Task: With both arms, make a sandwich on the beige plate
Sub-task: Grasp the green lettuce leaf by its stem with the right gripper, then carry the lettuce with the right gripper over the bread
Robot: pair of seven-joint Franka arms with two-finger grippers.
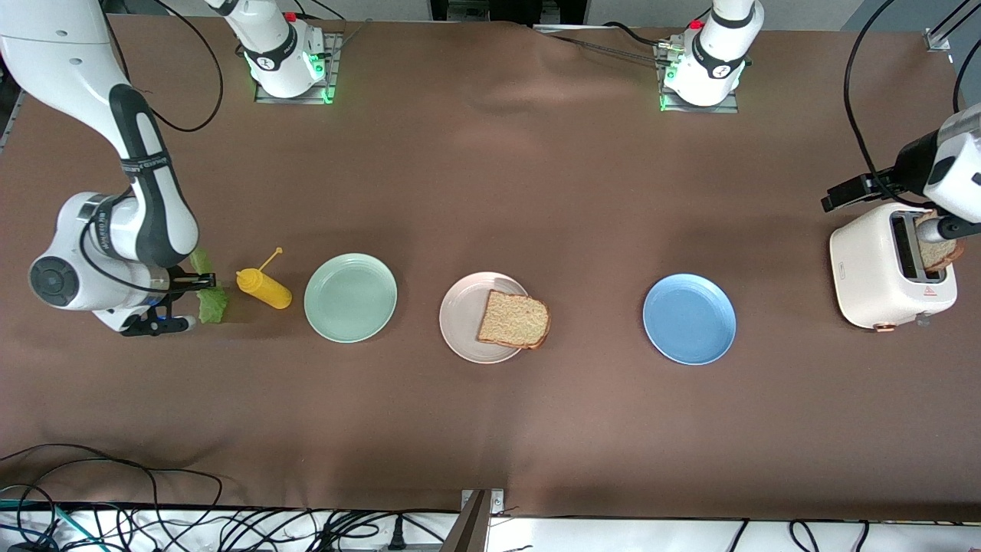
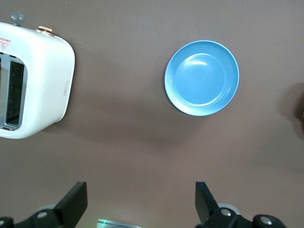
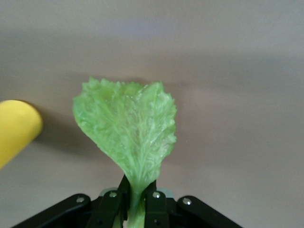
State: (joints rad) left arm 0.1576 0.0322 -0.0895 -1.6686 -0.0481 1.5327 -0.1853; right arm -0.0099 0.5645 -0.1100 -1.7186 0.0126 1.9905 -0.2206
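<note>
Next, my right gripper drops off the lettuce leaf, now at the table's end, on the bread slice's side nearer the mint-green plate (image 1: pixel 493 314).
The beige plate (image 1: pixel 462 316) sits mid-table with one brown bread slice (image 1: pixel 513 319) on it, overhanging the rim toward the left arm's end. A second bread slice (image 1: pixel 936 251) sticks up from the white toaster (image 1: pixel 881 268). My left gripper (image 1: pixel 954 227) is over bare table beside the toaster; the left wrist view shows it (image 2: pixel 141 190) open and empty. My right gripper (image 1: pixel 193 296) is at the right arm's end of the table, shut on the stem of the green lettuce leaf (image 1: pixel 213 300). The right wrist view shows the leaf (image 3: pixel 126 128) spreading out from the shut gripper (image 3: pixel 136 192).
A yellow squeeze bottle (image 1: pixel 264 289) lies beside the lettuce, also in the right wrist view (image 3: pixel 16 133). A mint-green plate (image 1: pixel 350 297) sits between the bottle and the beige plate. A blue plate (image 1: pixel 689 319) lies between the beige plate and the toaster (image 2: pixel 42 80).
</note>
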